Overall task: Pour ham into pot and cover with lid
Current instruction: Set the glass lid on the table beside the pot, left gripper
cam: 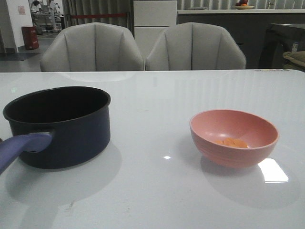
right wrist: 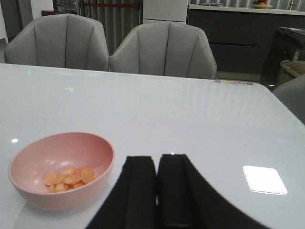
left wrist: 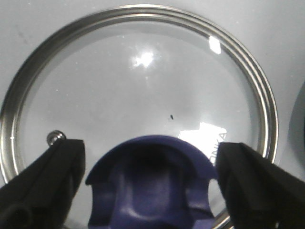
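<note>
My right gripper will go to the salmon-pink bowl next and grab the bowl's rim (cam: 276, 135) (right wrist: 113, 153) on the side farthest from the dark navy pot.
The dark navy pot (cam: 59, 126) stands at the table's left with its purple-blue handle (cam: 21, 147) pointing toward me. At the right sits a salmon-pink bowl (cam: 234, 137) holding the ham (cam: 231, 142), a small heap of orange slices (right wrist: 70, 178). In the left wrist view the glass lid (left wrist: 138, 81) lies flat on the table, and my left gripper (left wrist: 151, 167) is closed on the purple-blue knob (left wrist: 152, 183), holding it. My right gripper (right wrist: 156, 164) is shut and empty, just to the right of the bowl (right wrist: 62, 169). Neither gripper shows in the front view.
Two grey chairs (cam: 93, 47) stand behind the far edge of the white table (cam: 157, 186). A dark cabinet is at the back right. The lid is out of the front view.
</note>
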